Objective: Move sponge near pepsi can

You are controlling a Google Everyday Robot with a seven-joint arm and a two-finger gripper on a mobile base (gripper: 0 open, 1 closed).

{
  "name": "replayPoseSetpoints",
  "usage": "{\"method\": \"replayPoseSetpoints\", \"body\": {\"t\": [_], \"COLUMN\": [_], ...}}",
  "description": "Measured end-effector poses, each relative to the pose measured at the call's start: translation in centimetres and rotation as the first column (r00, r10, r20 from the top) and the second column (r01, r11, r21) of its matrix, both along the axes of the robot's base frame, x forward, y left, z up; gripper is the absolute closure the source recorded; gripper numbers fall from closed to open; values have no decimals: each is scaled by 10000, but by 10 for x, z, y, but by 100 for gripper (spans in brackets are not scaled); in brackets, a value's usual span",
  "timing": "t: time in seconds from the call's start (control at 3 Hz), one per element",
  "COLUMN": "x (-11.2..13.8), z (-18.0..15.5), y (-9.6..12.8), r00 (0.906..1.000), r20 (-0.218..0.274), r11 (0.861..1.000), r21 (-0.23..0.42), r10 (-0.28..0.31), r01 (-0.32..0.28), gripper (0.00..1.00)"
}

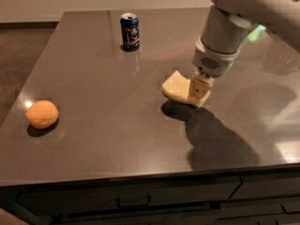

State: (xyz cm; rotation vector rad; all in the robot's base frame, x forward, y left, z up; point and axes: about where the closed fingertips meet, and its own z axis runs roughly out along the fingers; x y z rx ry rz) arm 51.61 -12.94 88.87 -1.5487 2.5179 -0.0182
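Next, the gripper releases the sponge on the grey countertop [150,52], next to the bottom of the pepsi can. The sponge still hangs just above the countertop.
The pale yellow sponge [176,86] hangs just above the grey countertop at centre right, with its shadow underneath. My gripper [198,89] is shut on the sponge's right end and holds it lifted and tilted. The dark blue pepsi can [130,32] stands upright at the back of the counter, to the left of and well behind the sponge.
A round orange fruit [41,114] lies near the left front of the countertop [103,93]. The counter's front edge runs along the bottom, with drawers below it. My arm reaches in from the upper right.
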Motion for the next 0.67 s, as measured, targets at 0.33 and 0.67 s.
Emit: {"method": "replayPoseSetpoints", "body": {"t": [0.33,0.67], "x": [44,87], "z": [3,10], "y": [18,35], "r00": [9973,9943], "r20": [-101,36], "r11": [9958,9924], "r21": [-554,-603], "r10": [-732,-1070], "r01": [726,1070], "gripper": [100,100]}}
